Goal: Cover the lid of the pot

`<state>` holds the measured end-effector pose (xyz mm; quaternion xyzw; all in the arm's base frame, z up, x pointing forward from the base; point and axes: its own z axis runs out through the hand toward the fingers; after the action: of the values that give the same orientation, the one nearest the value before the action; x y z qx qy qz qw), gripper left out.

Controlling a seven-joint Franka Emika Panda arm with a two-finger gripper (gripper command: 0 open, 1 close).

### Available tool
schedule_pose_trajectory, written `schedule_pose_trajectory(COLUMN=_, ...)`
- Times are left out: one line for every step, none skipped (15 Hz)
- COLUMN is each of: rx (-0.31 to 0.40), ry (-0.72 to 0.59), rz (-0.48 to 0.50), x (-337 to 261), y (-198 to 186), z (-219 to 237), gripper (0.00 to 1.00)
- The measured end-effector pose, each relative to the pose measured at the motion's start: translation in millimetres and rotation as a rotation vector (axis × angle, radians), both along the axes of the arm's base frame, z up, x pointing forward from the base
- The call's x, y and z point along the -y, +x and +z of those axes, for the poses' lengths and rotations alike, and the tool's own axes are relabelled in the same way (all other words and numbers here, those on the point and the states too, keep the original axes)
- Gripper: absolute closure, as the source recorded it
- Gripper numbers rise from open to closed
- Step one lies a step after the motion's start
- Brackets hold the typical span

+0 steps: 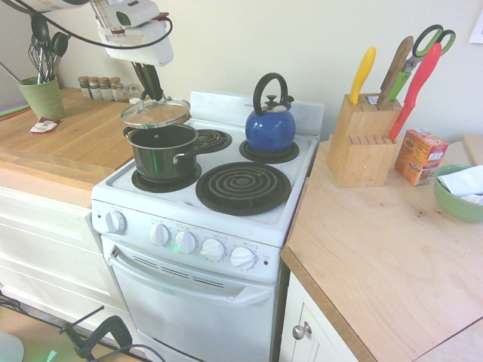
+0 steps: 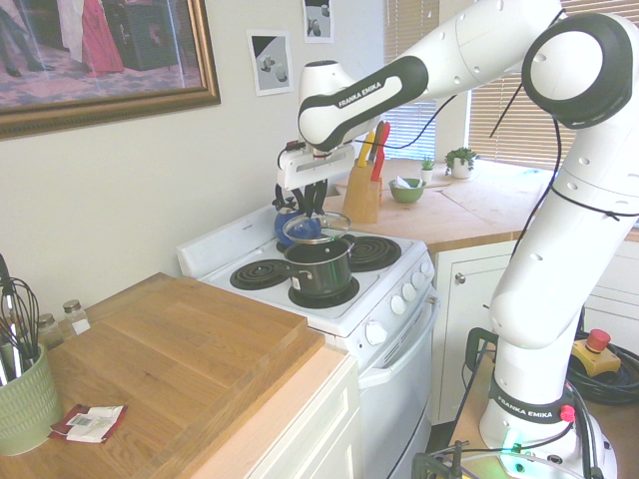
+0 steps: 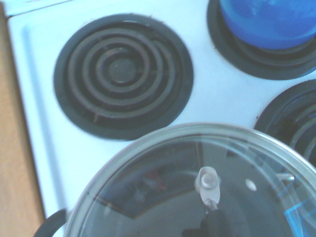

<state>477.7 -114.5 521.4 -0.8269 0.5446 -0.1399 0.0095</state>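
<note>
I should lay the glass lid, which hovers just above the pot now, flat on the open rim of the dark pot [image 2: 318, 247] [image 3: 206, 228] and let go of it with my gripper.
The round glass lid [image 1: 155, 113] with its silver rim hangs in the air just above the pot [image 1: 163, 151], a little toward the pot's back left, not touching it. My gripper [image 1: 152, 95] is shut on the lid's centre knob from above. In the second exterior view the lid [image 2: 316, 228] hovers over the dark pot [image 2: 319, 269], held by my gripper [image 2: 312, 212]. The pot stands open on the front left burner. In the wrist view the lid [image 3: 197, 182] fills the lower part, with the pot's dark inside showing through the glass.
A blue kettle [image 1: 270, 124] stands on the back right burner. The front right coil [image 1: 243, 187] and back left coil [image 1: 213, 139] are bare. A knife block [image 1: 364, 139] stands on the right counter, a green utensil cup [image 1: 42, 96] on the left counter.
</note>
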Motion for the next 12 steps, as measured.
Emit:
schedule_pose_trajectory(rx=0.000, ry=0.001, rz=-0.001, x=1, y=3, z=-4, gripper=1.00)
schedule_pose_trajectory(rx=-0.003, ry=0.003, rz=-0.001, x=1, y=5, z=-8, gripper=1.00)
schedule_pose_trajectory(rx=-0.007, ry=0.003, rz=-0.001, x=1, y=6, z=-11, gripper=1.00)
schedule_pose_trajectory(rx=-0.012, ry=0.004, rz=0.000, x=2, y=8, z=-14, gripper=1.00)
schedule_pose_trajectory(rx=-0.018, ry=0.005, rz=0.000, x=2, y=9, z=-18, gripper=1.00)
schedule_pose_trajectory(rx=-0.022, ry=0.005, rz=0.001, x=2, y=11, z=-22, gripper=1.00)
schedule_pose_trajectory(rx=-0.026, ry=0.006, rz=0.003, x=2, y=12, z=-27, gripper=1.00)
schedule_pose_trajectory(rx=-0.032, ry=0.007, rz=0.005, x=2, y=12, z=-33, gripper=1.00)
schedule_pose_trajectory(rx=-0.035, ry=0.008, rz=0.006, x=1, y=12, z=-38, gripper=1.00)
schedule_pose_trajectory(rx=-0.039, ry=0.008, rz=0.007, x=1, y=12, z=-40, gripper=1.00)
schedule_pose_trajectory(rx=-0.041, ry=0.009, rz=0.007, x=1, y=13, z=-42, gripper=1.00)
schedule_pose_trajectory(rx=-0.042, ry=0.009, rz=0.008, x=1, y=13, z=-43, gripper=1.00)
